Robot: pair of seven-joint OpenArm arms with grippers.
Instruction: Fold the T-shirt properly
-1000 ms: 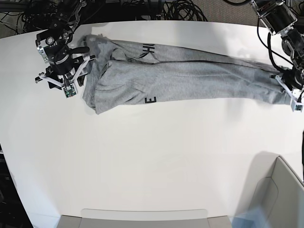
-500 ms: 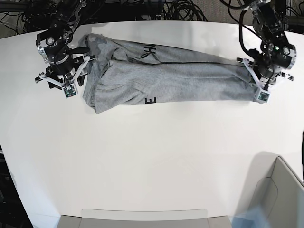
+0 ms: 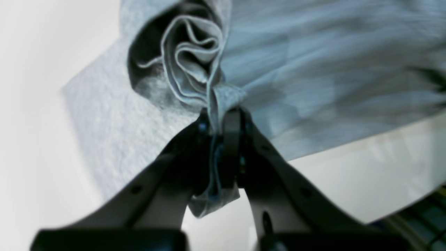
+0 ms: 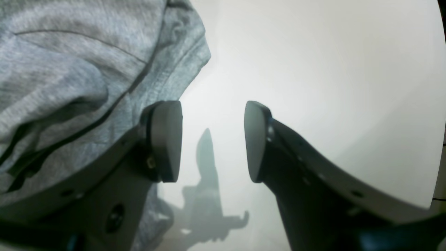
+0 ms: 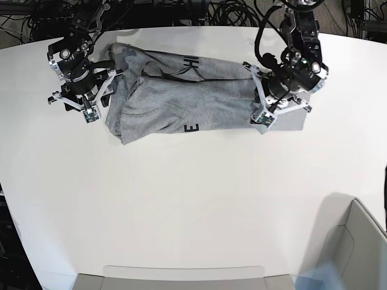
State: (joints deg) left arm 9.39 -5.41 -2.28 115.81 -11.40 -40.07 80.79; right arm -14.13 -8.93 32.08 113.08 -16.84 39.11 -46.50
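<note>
I should next close my right gripper midway along the T-shirt's loose end point(image 5: 125, 107) point(image 4: 125, 119), opposite the end of the T-shirt that my left gripper holds.
The heather-grey T-shirt point(image 5: 181, 99) lies as a long bundle across the far part of the white table point(image 5: 181, 193), with black letters point(image 5: 191, 127) showing on it. My left gripper point(image 5: 266, 104) hangs over its right end. In the left wrist view this gripper point(image 3: 217, 120) is shut on a bunched fold of the T-shirt point(image 3: 313, 69). My right gripper point(image 5: 91, 90) stands at the shirt's left end. In the right wrist view it point(image 4: 212, 139) is open with nothing between its pads, and the T-shirt point(image 4: 69, 69) lies just to its left.
A grey bin point(image 5: 357, 241) stands at the near right corner. A flat grey tray point(image 5: 181, 277) lies along the near edge. Black cables point(image 5: 230, 12) pile up behind the table's far edge.
My left gripper has travelled left over the table with the shirt's right end in it, so the bundle is shorter now. The right arm has stayed put.
</note>
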